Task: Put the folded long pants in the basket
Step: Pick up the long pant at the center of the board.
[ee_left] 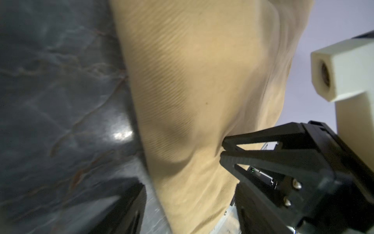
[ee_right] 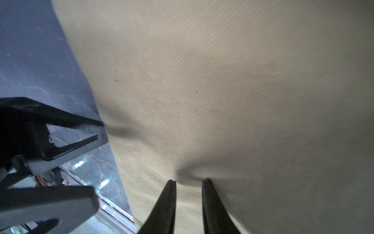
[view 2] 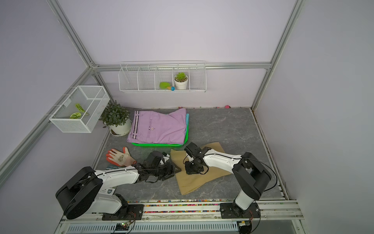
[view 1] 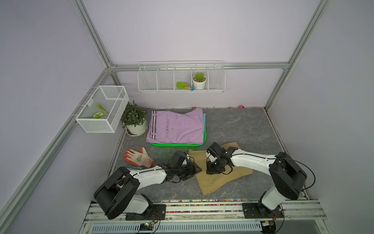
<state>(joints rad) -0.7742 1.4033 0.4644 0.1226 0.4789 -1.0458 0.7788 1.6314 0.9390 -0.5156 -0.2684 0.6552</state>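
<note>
The tan pants have a pucker in the middle where my right gripper is, so it should back away and grab their near edge (view 1: 212, 190) from the front before it lifts.
The tan folded pants (view 1: 222, 180) lie flat on the grey table, in front of and to the right of the green basket (view 1: 178, 144). In the basket the lilac pants (view 1: 178, 126) lie on top, with a teal edge (view 1: 204, 119) showing beneath. My right gripper (ee_right: 189, 181) points down onto the tan pants (ee_right: 222, 81), its fingers pinched on a puckered fold of cloth. My left gripper (ee_left: 190, 194) is open at the left edge of the tan pants (ee_left: 192, 81), with that edge between its wide jaws. In both top views the two grippers (view 1: 197, 169) (view 2: 191, 171) stand close together.
An orange-fingered work glove (view 1: 139, 158) lies left of the left arm, with a small card (view 1: 134, 167) beside it. A potted plant (view 1: 134, 121) stands left of the basket. A white mesh box (view 1: 103, 109) hangs on the left wall and a wire rack (view 1: 181, 78) on the back wall.
</note>
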